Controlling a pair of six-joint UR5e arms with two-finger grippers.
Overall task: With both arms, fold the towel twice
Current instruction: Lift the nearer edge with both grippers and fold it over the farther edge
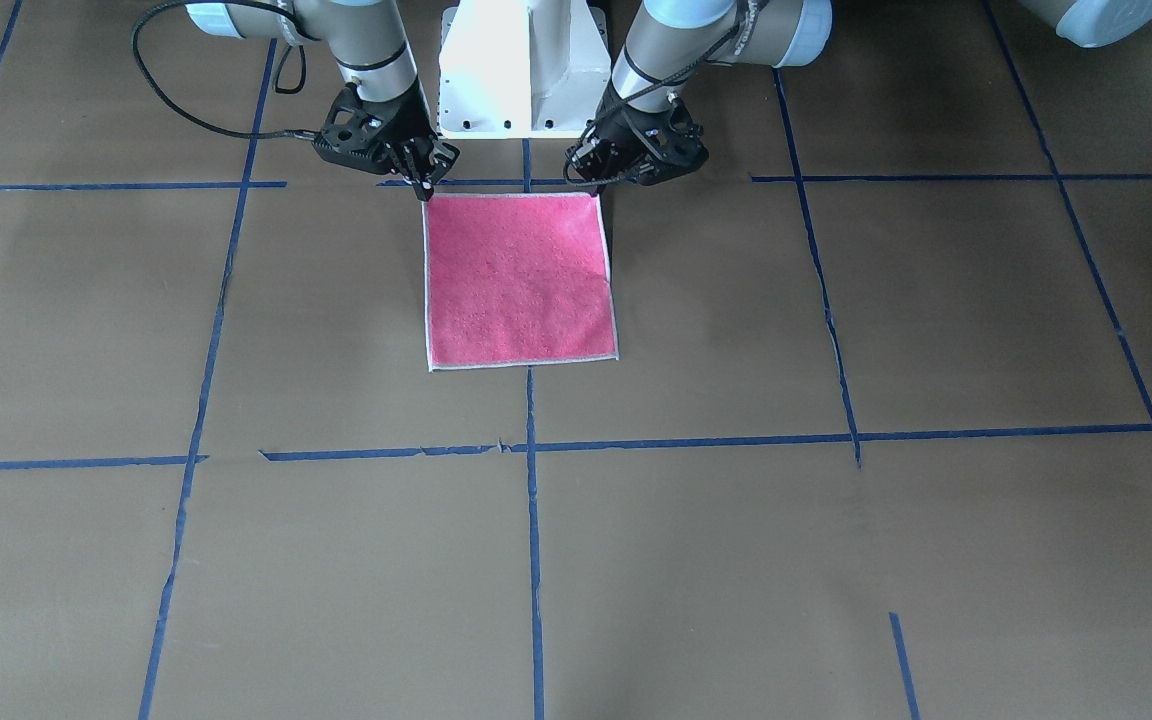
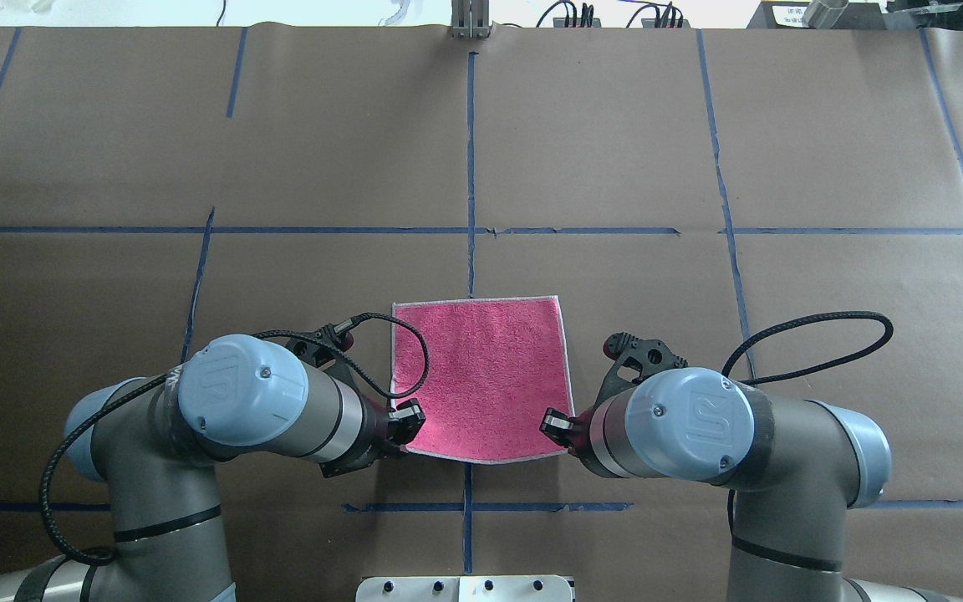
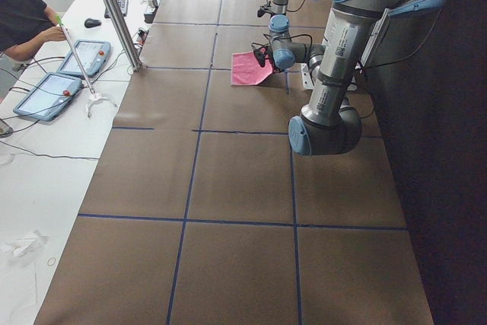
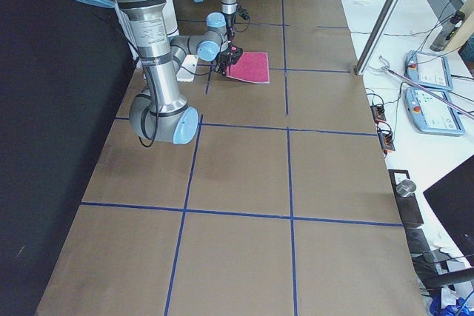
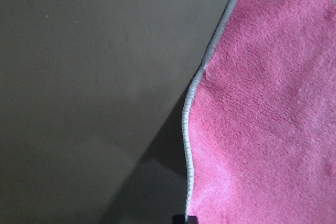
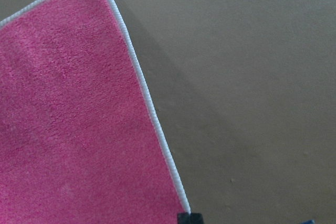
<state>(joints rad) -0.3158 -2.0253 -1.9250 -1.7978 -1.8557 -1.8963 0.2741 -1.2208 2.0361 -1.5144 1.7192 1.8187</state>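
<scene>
I should let go of the towel's near corner with my right gripper just short of the towel's far corner (image 1: 427, 331) (image 6: 111, 4) on the same side.
The towel (image 1: 521, 280) lies pink face up near the robot's base, its pale stitched edge showing all round (image 2: 486, 376). My left gripper (image 2: 406, 420) is shut on the towel's near left corner, which also shows in the front view (image 1: 594, 183). My right gripper (image 2: 555, 425) is shut on the near right corner (image 1: 426, 188). Both corners are raised slightly, and shadows under the edges show in the left wrist view (image 5: 262, 129) and the right wrist view (image 6: 68, 129). The far edge rests flat on the table. The underside is hidden.
The white pedestal base (image 1: 521, 70) stands just behind the grippers. Blue tape lines (image 2: 471, 167) cross the brown paper table. Past the table's far edge are a metal pole (image 3: 114, 13), control tablets (image 4: 429, 72) and an operator (image 3: 23, 13).
</scene>
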